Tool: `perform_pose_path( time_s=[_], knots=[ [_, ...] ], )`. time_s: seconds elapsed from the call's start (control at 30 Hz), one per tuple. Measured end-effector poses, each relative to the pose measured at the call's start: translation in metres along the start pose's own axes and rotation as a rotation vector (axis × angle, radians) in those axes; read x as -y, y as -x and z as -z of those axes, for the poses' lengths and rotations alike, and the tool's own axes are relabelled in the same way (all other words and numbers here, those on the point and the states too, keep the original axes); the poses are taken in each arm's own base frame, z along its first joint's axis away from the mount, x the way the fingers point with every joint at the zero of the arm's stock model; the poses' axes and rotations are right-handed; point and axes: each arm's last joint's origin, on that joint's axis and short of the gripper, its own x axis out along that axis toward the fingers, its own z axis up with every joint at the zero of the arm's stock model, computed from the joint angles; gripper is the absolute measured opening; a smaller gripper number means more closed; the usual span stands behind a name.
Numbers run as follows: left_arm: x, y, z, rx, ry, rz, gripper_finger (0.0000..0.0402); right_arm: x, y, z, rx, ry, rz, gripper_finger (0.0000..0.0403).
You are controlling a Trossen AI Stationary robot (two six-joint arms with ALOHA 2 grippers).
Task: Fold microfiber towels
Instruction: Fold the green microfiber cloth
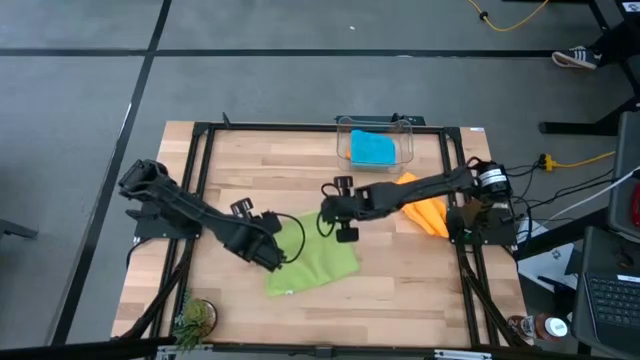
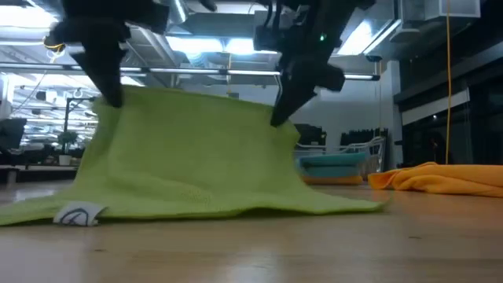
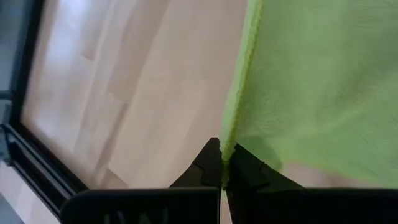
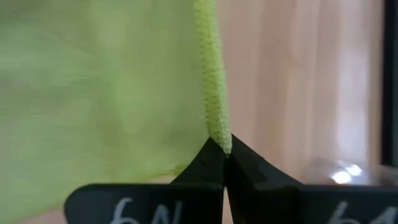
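Note:
Next, my left gripper releases the lifted corner of the lime green towel, now held up near the table's middle, on the towel's near corner (image 1: 275,293) next to the white label.
A lime green microfiber towel (image 1: 312,262) is held up near the middle of the table by both grippers, one at each upper corner. Its lower part (image 2: 196,206) lies spread on the wood, with a white label (image 2: 78,214) at the near left. My left gripper (image 1: 270,255) is shut on the left corner, and my right gripper (image 1: 338,226) is shut on the right corner. An orange towel (image 1: 425,213) lies crumpled at the right. A teal-blue towel (image 1: 373,148) lies in the clear bin. My left gripper pinches the towel's hemmed edge (image 3: 229,140) at its upper left corner (image 2: 111,101) between its two fingertips, slanting down from above. The cloth hangs below the fingers, with its lower part on the table. My right gripper pinches the hemmed edge (image 4: 217,134) at the upper right corner (image 2: 280,119) between its two fingertips, slanting down from above. The cloth stretches nearly straight between the two grippers, and its lower part rests on the wood.
The clear plastic bin (image 1: 352,130) stands at the far edge, right of the middle. A small green plant (image 1: 195,318) sits at the near left corner. Black frame rails (image 1: 200,170) run along the table's sides. Bare wood (image 1: 420,290) lies near and right of the green towel.

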Motion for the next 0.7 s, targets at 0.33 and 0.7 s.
perform_pose_path(
  time_s=[0.33, 0.7],
  knots=[
    [-0.001, -0.008, -0.002, 0.026, 0.026, -0.019, 0.0000, 0.004, 0.000, 0.006, -0.056, 0.007, 0.057, 0.0003],
    [0.032, 0.006, 0.010, 0.092, 0.068, 0.189, 0.0000, -0.039, 0.015, 0.006, -0.064, 0.008, -0.010, 0.0003]
  ],
)
